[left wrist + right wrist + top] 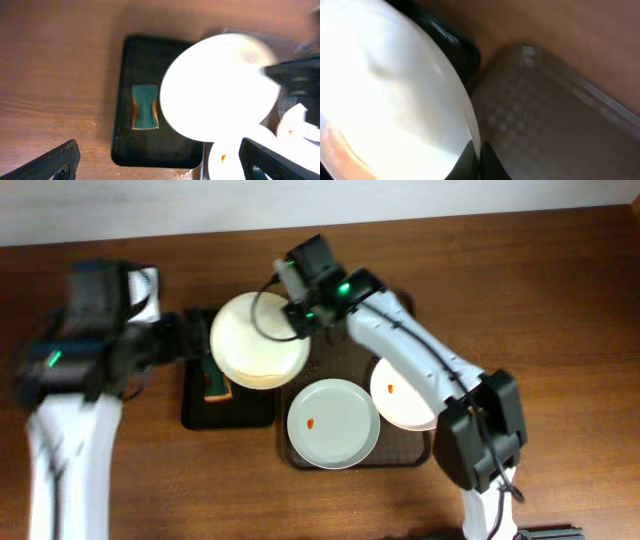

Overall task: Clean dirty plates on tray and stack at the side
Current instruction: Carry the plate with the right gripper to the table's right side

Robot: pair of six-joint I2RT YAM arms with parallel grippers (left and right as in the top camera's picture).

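Observation:
The pale plate, now lifted over the gap between trays, will be let go by my right gripper on the bare wooden table, at a spot that is across the brown tray from the sponge (530,344).
My right gripper (300,317) is shut on the rim of a pale plate (258,340) and holds it lifted and tilted over the gap between the two trays; the pinched rim shows in the right wrist view (476,150). Two more white plates, each with an orange speck, lie on the dark brown tray (345,360): one at the front (332,423), one at the right (400,395), partly under my right arm. My left gripper (160,165) is open and empty, left of the held plate (220,90).
A smaller black tray (228,408) left of the brown tray holds a teal and orange sponge (216,385), also seen in the left wrist view (145,106). Bare wooden table lies all round.

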